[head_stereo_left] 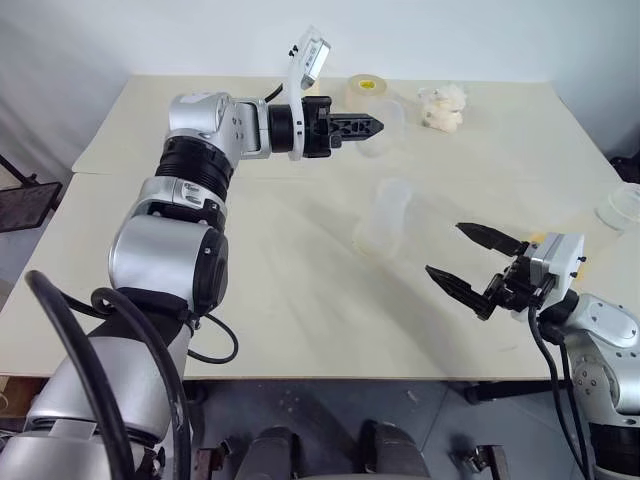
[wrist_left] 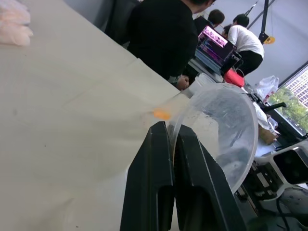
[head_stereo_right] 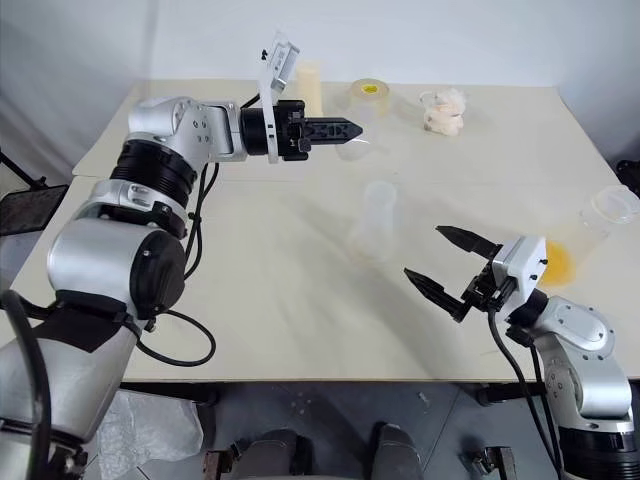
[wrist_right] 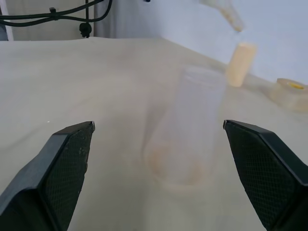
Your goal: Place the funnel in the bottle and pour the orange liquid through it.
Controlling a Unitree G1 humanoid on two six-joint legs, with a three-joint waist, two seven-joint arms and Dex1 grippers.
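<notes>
Next, I let go of the clear funnel, now above the table's far middle, with my left gripper in the opening of the translucent bottle (head_stereo_left: 398, 177) at the centre of the table.
My left gripper (head_stereo_left: 376, 126) hangs above the far middle of the table, pointing right, shut on the rim of the clear funnel (wrist_left: 226, 125), which also shows faintly as the funnel (head_stereo_left: 388, 132). The translucent bottle (head_stereo_left: 385, 216) stands upright at the table's centre, nearer than the funnel and apart from both grippers. My right gripper (head_stereo_left: 445, 249) is open and empty, its fingers aimed at the bottle (wrist_right: 188, 139) from the near right. The orange liquid (head_stereo_right: 556, 262) pools in the bottom of a clear cup (head_stereo_right: 608, 208) near the right edge.
A cream cylinder (head_stereo_right: 308, 88), a roll of tape (head_stereo_left: 367, 88) and a crumpled white wad (head_stereo_left: 442, 108) sit along the far side of the table (head_stereo_left: 300, 300). People stand beyond the table in the left wrist view.
</notes>
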